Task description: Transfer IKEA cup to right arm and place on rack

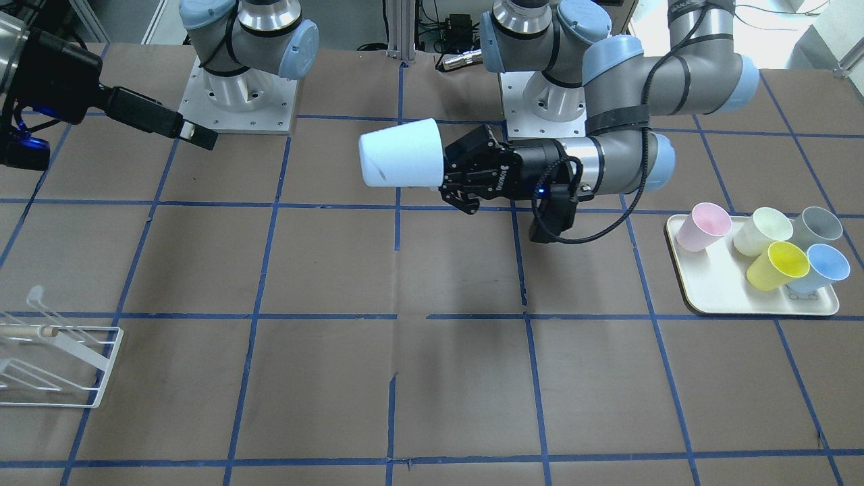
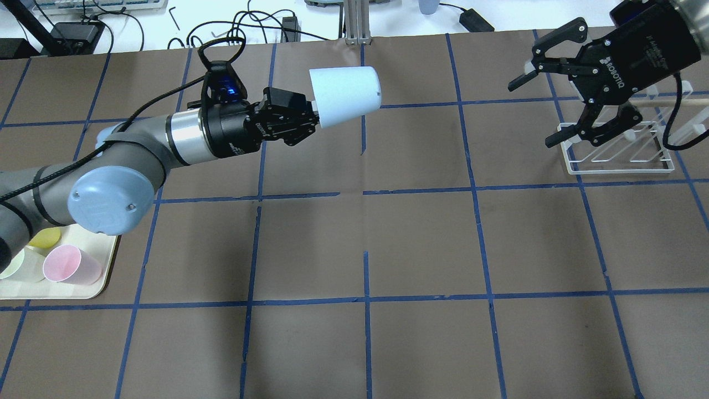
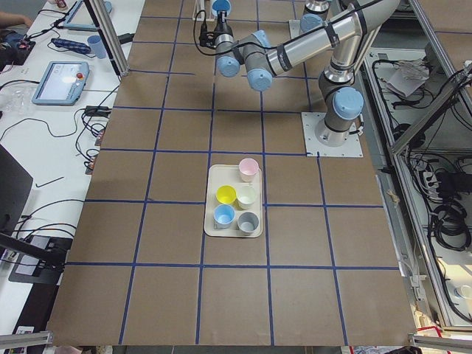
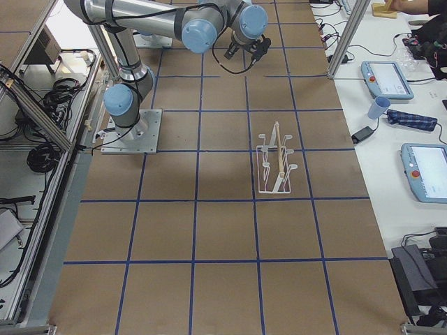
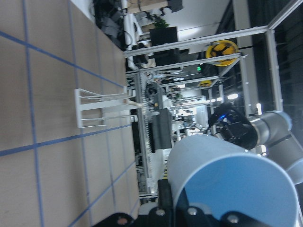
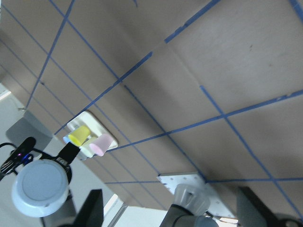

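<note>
My right gripper is about to close on the base end point(image 1: 374, 156) point(image 6: 40, 187) of the pale blue IKEA cup, because my left gripper is holding the cup's rim.
My left gripper point(image 1: 451, 174) is shut on the rim of the pale blue IKEA cup point(image 1: 401, 162) and holds it on its side, high above the middle of the table, base pointing toward the right arm. It also shows in the overhead view point(image 2: 344, 96) and fills the lower left wrist view point(image 5: 227, 182). My right gripper point(image 2: 530, 113) is open and empty, in the air beside the rack point(image 2: 620, 156), well apart from the cup. The right wrist view shows the cup's base point(image 6: 40, 187) far off. The white wire rack point(image 1: 61, 364) holds nothing.
A cream tray point(image 1: 715, 300) on the left arm's side holds a pink cup point(image 1: 703, 226), a yellow cup point(image 1: 777, 265), a second blue cup point(image 1: 820, 267) and two pale ones. Blue tape lines grid the brown table. Both arm bases stand at the robot's edge.
</note>
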`<action>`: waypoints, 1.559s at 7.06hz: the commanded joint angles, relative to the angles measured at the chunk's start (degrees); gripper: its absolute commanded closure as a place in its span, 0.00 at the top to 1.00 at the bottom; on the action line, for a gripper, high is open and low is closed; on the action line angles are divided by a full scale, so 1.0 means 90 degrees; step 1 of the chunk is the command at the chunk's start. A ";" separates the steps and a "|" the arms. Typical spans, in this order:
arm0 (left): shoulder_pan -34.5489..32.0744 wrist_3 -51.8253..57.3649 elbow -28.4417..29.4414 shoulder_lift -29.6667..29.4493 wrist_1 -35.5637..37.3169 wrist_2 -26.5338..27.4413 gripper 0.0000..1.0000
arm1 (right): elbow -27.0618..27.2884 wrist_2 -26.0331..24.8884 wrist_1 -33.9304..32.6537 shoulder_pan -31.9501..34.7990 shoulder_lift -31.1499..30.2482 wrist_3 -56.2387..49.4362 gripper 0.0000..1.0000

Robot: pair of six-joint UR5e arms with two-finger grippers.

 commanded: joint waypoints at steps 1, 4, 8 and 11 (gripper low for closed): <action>-0.0919 0.0003 -0.0040 -0.0099 0.0109 -0.1138 0.00 | 0.0031 0.1300 0.0726 0.0020 0.0018 0.0012 1.00; -0.1450 0.0013 0.0008 -0.0099 0.0138 -0.1531 0.00 | 0.0061 0.2241 0.0806 0.0030 0.0018 0.0002 1.00; -0.1617 0.0042 0.0106 -0.0225 0.0177 -0.1776 0.00 | 0.0090 0.2176 0.1069 0.0030 -0.0235 -0.0076 1.00; -0.1597 0.0043 0.0340 -0.0402 0.0177 -0.1747 0.00 | 0.0139 0.2176 0.1333 0.0059 -0.0733 -0.0076 1.00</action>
